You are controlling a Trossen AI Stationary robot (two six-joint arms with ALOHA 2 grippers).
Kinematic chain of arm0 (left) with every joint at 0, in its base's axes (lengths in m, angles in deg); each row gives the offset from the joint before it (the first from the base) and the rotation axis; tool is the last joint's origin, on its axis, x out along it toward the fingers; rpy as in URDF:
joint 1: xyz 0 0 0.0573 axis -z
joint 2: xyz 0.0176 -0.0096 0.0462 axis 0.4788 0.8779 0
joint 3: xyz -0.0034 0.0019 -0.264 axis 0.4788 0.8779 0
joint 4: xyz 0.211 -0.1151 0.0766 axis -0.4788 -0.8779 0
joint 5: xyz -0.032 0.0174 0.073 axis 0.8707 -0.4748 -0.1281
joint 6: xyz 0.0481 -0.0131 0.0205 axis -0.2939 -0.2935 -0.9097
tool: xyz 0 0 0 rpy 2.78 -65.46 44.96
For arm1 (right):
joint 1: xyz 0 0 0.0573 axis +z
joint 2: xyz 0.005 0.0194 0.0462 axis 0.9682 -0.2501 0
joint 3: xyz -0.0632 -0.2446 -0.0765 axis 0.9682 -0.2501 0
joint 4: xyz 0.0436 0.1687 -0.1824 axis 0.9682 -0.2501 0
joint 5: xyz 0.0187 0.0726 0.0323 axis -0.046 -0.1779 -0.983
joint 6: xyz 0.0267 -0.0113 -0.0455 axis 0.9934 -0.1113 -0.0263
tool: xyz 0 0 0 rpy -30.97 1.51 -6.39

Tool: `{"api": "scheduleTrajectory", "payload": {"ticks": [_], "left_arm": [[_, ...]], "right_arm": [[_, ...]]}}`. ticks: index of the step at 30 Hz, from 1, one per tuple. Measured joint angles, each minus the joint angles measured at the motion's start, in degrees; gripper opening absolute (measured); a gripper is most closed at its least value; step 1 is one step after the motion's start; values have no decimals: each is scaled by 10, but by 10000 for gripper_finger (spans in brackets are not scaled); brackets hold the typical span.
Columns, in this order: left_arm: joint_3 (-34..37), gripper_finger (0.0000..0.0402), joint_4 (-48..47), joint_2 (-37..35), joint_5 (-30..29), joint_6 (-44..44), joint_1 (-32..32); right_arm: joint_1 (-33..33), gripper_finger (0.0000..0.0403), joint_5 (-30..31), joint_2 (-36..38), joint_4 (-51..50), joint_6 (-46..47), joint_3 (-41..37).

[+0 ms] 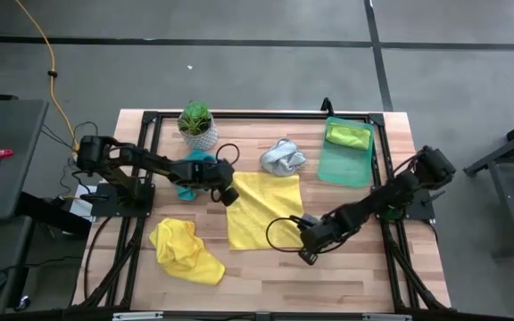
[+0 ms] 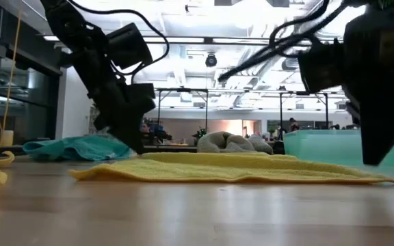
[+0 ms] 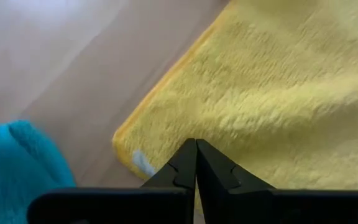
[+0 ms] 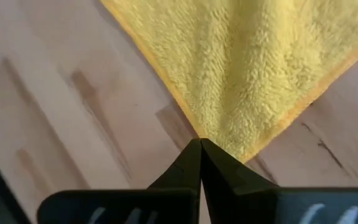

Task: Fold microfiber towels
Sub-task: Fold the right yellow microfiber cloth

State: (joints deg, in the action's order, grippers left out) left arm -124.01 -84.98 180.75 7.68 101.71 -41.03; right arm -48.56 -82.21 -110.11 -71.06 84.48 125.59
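Note:
The spread yellow towel has my grippers at its diagonal corners, so my left gripper needs to take the near corner (image 1: 231, 246) beside the crumpled towel before folding.
A yellow microfiber towel (image 1: 264, 209) lies spread flat in the middle of the table. My left gripper (image 1: 229, 193) is shut at the towel's far left corner, and my right gripper (image 1: 309, 253) is shut at its near right corner. A second yellow towel (image 1: 184, 250) lies crumpled at the near left. A teal towel (image 1: 188, 176) sits bunched under my left arm. A grey-white towel (image 1: 282, 158) lies bunched beyond the spread one. A lime green towel (image 1: 347, 135) rests in the green tray (image 1: 342, 168). My left gripper has its shut fingertips (image 3: 196, 149) on the yellow towel just inside its far left corner (image 3: 124, 142), slanting down from the table's left. The fingers hide whether cloth lies between them. The towel lies flat on the table there. My right gripper has its shut fingertips just above the towel's near right corner (image 4: 211, 134), slanting down from the table's right. The cloth lies flat beneath the tips. The rest of the towel lies on the table.
A small plant in a white pot (image 1: 196, 125) stands at the far left, close to my left arm. The tray stands at the far right. A dark metal frame (image 1: 239, 114) runs round the tabletop. Bare wood shows along the near edge (image 1: 328, 285).

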Motion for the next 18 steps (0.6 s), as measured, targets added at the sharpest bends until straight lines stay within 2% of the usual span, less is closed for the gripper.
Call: {"api": "scheduleTrajectory", "payload": {"ticks": [3, 7, 9, 13, 15, 18], "left_arm": [[0, 0, 0, -17, 10, -15, 0], [0, 0, -4, -60, 63, -56, 17], [0, 0, -4, -86, 82, -61, 40], [-2, 0, 0, -99, 75, -30, 106], [-1, 0, 10, -84, 64, 5, 143], [0, 0, 35, -43, 53, 60, 195]], "right_arm": [[0, 0, 24, 30, -6, -13, 0], [-4, 0, 92, 84, -42, -32, 0], [-14, 0, 138, 109, -73, -39, 0], [-57, 0, 208, 133, -117, -52, 0], [-92, 0, 211, 131, -114, -80, -1], [-150, 0, 185, 120, -53, -140, -21]]}}
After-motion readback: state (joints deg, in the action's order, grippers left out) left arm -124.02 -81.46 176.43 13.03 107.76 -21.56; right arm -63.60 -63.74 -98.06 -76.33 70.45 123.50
